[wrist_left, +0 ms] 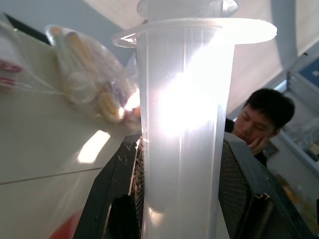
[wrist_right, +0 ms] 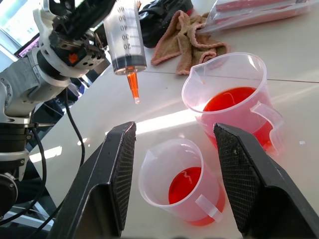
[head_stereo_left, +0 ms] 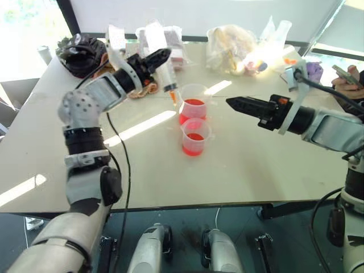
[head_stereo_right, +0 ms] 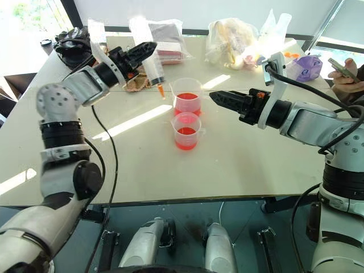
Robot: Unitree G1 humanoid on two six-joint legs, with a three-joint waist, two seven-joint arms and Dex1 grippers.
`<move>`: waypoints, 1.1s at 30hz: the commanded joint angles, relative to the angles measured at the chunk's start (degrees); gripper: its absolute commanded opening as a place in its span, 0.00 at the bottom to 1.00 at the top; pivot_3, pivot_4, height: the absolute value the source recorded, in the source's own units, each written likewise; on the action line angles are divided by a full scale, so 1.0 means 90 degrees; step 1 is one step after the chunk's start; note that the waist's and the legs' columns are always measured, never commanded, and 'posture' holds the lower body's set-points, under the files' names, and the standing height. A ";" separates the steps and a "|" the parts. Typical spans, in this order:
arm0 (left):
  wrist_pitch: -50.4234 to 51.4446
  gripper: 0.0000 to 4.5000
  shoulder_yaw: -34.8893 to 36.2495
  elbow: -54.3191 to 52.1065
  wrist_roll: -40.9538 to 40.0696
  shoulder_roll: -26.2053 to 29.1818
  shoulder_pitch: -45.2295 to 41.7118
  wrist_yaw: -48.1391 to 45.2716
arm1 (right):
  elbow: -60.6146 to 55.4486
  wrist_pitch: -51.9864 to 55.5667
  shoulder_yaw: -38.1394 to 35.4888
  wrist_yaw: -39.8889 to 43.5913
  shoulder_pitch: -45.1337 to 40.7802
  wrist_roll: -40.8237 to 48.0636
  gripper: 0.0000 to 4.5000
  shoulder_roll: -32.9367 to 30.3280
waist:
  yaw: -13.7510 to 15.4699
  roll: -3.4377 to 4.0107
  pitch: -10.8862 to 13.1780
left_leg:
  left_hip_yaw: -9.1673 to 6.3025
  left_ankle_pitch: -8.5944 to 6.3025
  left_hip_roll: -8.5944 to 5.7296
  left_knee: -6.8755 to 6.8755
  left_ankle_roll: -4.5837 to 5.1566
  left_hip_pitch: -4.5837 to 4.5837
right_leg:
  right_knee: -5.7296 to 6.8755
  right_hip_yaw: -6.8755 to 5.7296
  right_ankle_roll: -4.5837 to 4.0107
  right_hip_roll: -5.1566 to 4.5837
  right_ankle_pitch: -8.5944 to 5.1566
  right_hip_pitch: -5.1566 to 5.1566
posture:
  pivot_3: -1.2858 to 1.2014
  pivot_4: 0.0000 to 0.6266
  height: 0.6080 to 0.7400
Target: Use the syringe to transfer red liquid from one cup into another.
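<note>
My left gripper has the syringe to put down. I should lay it across the bright strip of light on the table [head_stereo_left: 145,124] beside the cups.
My left gripper [head_stereo_left: 157,58] is shut on the syringe [head_stereo_left: 165,75]. The syringe hangs nearly upright, its orange tip [wrist_right: 133,85] pointing down above the table, just left of the far cup's rim. Two clear plastic cups stand mid-table, the far cup [head_stereo_left: 193,102] and the near cup [head_stereo_left: 195,136]. Both hold red liquid [wrist_right: 230,99]. The barrel [wrist_left: 184,124] looks clear between my left fingers. My right gripper [head_stereo_left: 232,103] is open, level, to the right of the cups and apart from them.
Plastic bags [head_stereo_left: 230,48] and packets line the table's far side. A black bundle [head_stereo_left: 82,54] lies at the back left, and a brownish cloth [wrist_right: 187,35] lies behind the syringe. A person's hand with a phone [head_stereo_right: 346,73] is at the right edge.
</note>
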 commanded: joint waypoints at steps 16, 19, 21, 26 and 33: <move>0.1679 0.31 -0.1349 0.3488 0.2640 0.0426 -0.1795 0.1262 | -0.0019 0.0046 -0.0174 -0.0055 -0.0335 -0.0544 0.56 -0.0111 | -0.0034 -0.0002 0.0001 | 0.0008 -0.0006 0.0000 -0.0020 -0.0028 -0.0002 | -0.0008 0.0004 0.0005 -0.0007 0.0003 -0.0019 | 0.52 0.24 1.00; 0.1685 0.31 -0.1417 0.3537 0.2848 0.0405 -0.1800 0.1219 | -0.0109 0.0089 -0.0154 -0.0045 -0.0333 -0.0526 0.56 -0.0152 | -0.0015 -0.0002 0.0001 | 0.0009 -0.0005 0.0000 -0.0025 -0.0033 -0.0003 | -0.0008 0.0006 0.0005 -0.0009 0.0004 -0.0025 | 0.52 0.24 1.00; 0.1736 0.31 -0.1484 0.3518 0.2975 0.0383 -0.1760 0.1184 | -0.0191 0.0157 -0.0093 0.0002 -0.0324 -0.0570 0.56 -0.0216 | -0.0010 -0.0002 0.0001 | 0.0009 -0.0005 -0.0001 -0.0026 -0.0034 -0.0004 | -0.0008 0.0006 0.0005 -0.0012 0.0004 -0.0026 | 0.52 0.24 1.00; 0.1945 0.42 -0.1426 0.3450 0.3128 0.0334 -0.1536 0.1164 | -0.0397 0.0260 0.0069 0.0193 -0.0302 -0.0733 0.57 -0.0262 | -0.0030 -0.0002 0.0001 | 0.0010 -0.0005 -0.0001 -0.0035 -0.0040 -0.0004 | -0.0009 0.0015 0.0003 -0.0018 0.0004 -0.0036 | 0.52 0.24 1.00; 0.2056 1.00 -0.1328 0.3051 0.3262 0.0379 -0.1326 0.1155 | -0.0371 0.0287 0.0113 0.0280 -0.0348 -0.0847 0.58 -0.0247 | -0.0043 -0.0002 0.0001 | 0.0015 0.0008 0.0000 -0.0060 -0.0060 -0.0003 | -0.0008 0.0022 -0.0002 -0.0019 0.0008 -0.0052 | 0.52 0.24 1.00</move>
